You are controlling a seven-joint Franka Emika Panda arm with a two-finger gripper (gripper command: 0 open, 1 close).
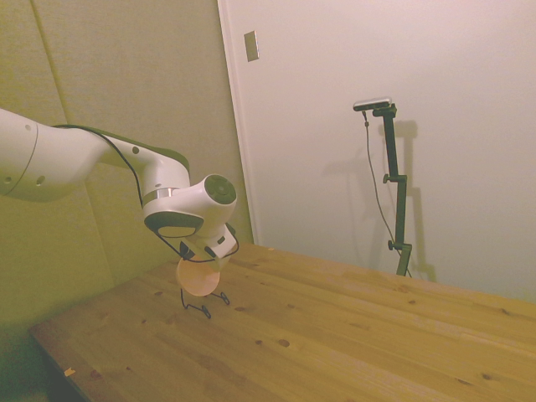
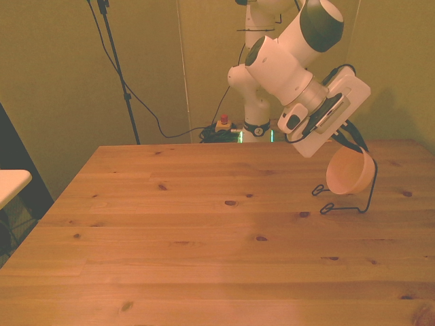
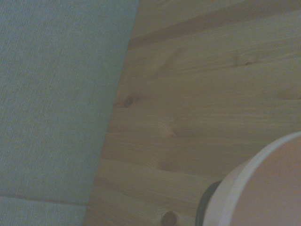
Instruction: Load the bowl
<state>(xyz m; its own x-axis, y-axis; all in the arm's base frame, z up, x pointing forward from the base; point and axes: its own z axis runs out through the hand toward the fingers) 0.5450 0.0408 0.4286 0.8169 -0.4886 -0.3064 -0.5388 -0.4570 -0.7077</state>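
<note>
Next, I let go of the salmon bowl down in the black wire rack (image 2: 349,185), tipped back against the rack's rising loop.
The salmon bowl (image 2: 348,173) hangs tipped on its side near the table's edge at the front view's right, its opening facing the camera. My gripper (image 2: 353,151) reaches down from above and is shut on the bowl's upper rim. A black wire rack (image 2: 338,207) stands on the table right under and behind the bowl, one wire loop rising along the bowl's side. In the side view the bowl (image 1: 197,279) sits just below the gripper (image 1: 209,264), above the rack (image 1: 201,308). The wrist view catches the bowl's pale rim (image 3: 263,188) very close.
The wooden table (image 2: 204,231) stretches wide toward the front view's left and the near edge. A wall panel (image 3: 51,108) runs close along the table edge beside the rack. A pale surface edge (image 2: 10,180) pokes in at the far left.
</note>
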